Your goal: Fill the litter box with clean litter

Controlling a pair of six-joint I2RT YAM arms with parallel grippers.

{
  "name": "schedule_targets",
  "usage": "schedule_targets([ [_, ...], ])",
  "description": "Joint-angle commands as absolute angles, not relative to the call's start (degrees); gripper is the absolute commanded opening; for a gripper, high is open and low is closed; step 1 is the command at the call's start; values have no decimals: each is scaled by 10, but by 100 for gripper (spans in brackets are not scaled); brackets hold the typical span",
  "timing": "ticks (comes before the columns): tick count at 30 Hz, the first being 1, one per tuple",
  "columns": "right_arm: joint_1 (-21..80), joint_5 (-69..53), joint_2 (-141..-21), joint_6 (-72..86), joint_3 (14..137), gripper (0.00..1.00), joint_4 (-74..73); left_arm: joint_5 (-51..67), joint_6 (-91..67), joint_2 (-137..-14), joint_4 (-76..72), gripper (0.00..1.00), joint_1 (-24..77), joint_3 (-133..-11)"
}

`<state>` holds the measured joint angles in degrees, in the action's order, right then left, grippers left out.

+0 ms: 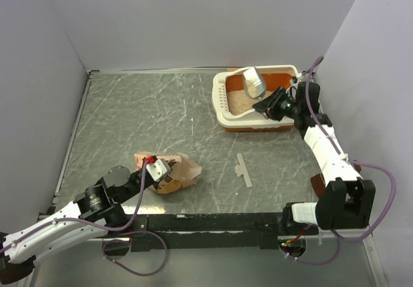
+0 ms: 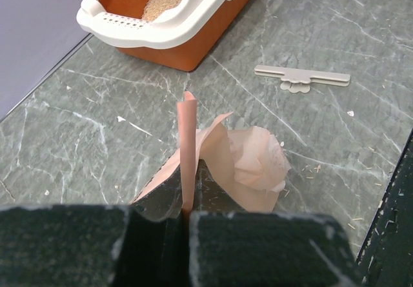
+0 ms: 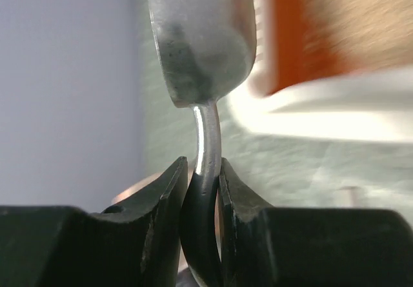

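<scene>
The grey metal scoop will go down beyond the paper bag, on the marbled table [image 1: 199,111] beside the litter box, set there by my right gripper.
The litter box [image 1: 222,114], cream rim and orange basin, stands at the back right, with clean litter [image 1: 239,102] heaped at its left end. My right gripper [image 1: 271,102] is shut on the handle of a grey metal scoop [image 1: 253,82], whose bowl hangs tilted over the basin. In the right wrist view the scoop [image 3: 200,35] rises from my right gripper [image 3: 205,171], with the box rim [image 3: 322,113] blurred behind. My left gripper [image 2: 186,213] is shut on an edge of the tan paper bag [image 2: 251,164], which lies crumpled on the table. The box [image 2: 161,37] and litter [image 2: 164,2] show beyond it.
A flat grey plastic clip [image 1: 243,169] lies on the marbled table between the bag and the box; it also appears in the left wrist view as the clip [image 2: 303,77]. Walls close in the left, back and right sides. A brown object [image 1: 316,184] peeks out beside the right arm.
</scene>
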<state>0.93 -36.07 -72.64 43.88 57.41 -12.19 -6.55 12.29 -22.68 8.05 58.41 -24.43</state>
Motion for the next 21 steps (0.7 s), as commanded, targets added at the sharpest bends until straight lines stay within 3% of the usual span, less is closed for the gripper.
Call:
schedule_targets([
  [1,4,-174,-746,263,689,0,-267,-67,105,-218,43,1,585,-259],
  [7,16,-25,-779,176,755,0,-348,-85,101,-221,48,1,585,-265],
  [14,131,223,-866,80,813,0,-404,-116,97,-234,55,1,585,-271],
  [21,196,396,-959,13,888,0,-452,-124,97,-234,57,1,585,-270],
])
